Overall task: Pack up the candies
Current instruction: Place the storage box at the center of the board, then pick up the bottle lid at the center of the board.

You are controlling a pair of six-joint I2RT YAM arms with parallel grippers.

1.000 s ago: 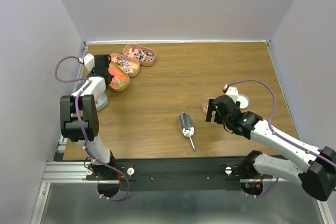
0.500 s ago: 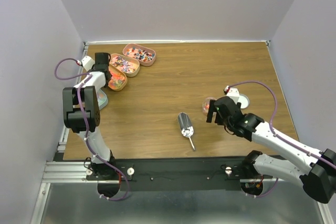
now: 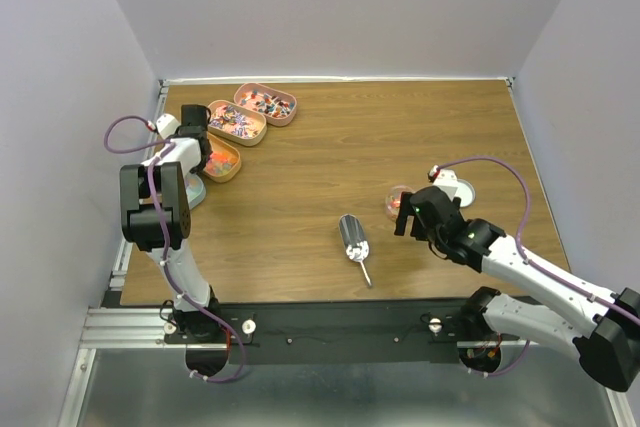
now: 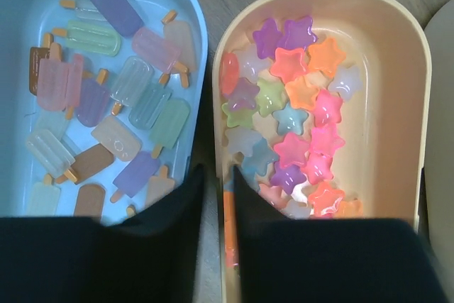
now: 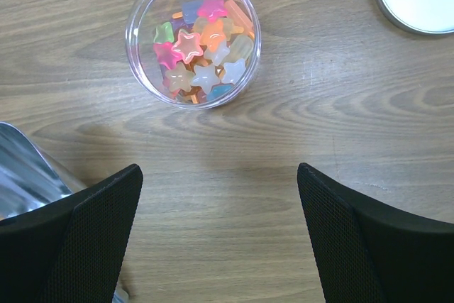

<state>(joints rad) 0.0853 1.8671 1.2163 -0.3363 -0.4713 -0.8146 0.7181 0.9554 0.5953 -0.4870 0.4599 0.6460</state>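
My right gripper is going to close on the rim of the white round lid (image 3: 474, 196), on the side of it that faces away from the clear round jar.
Star-shaped candies (image 4: 298, 115) in pink, orange, purple and pastel fill a cream oval tin (image 4: 404, 90). My left gripper (image 4: 216, 169) is shut on that tin's near-left wall, one finger inside and one outside. In the top view the tin (image 3: 224, 159) lies at the far left beside the left gripper (image 3: 197, 144). More star candies (image 5: 202, 51) sit in a clear round jar (image 5: 139, 54). My right gripper (image 5: 220, 168) is open and empty just short of the jar (image 3: 396, 199). It shows in the top view (image 3: 404, 213). The silver scoop (image 3: 353, 236) lies on the table.
A blue tin (image 4: 186, 5) of popsicle sweets touches the cream tin on its left. Two pink tins (image 3: 265, 104) (image 3: 237, 123) of sweets stand at the back left. A white round lid (image 3: 460, 190) lies right of the jar. The scoop's bowl (image 5: 25, 175) is by my right gripper's left finger.
My left wrist moved down, and the cream tin came down with it. My right gripper drifted slightly nearer, still open by the jar.
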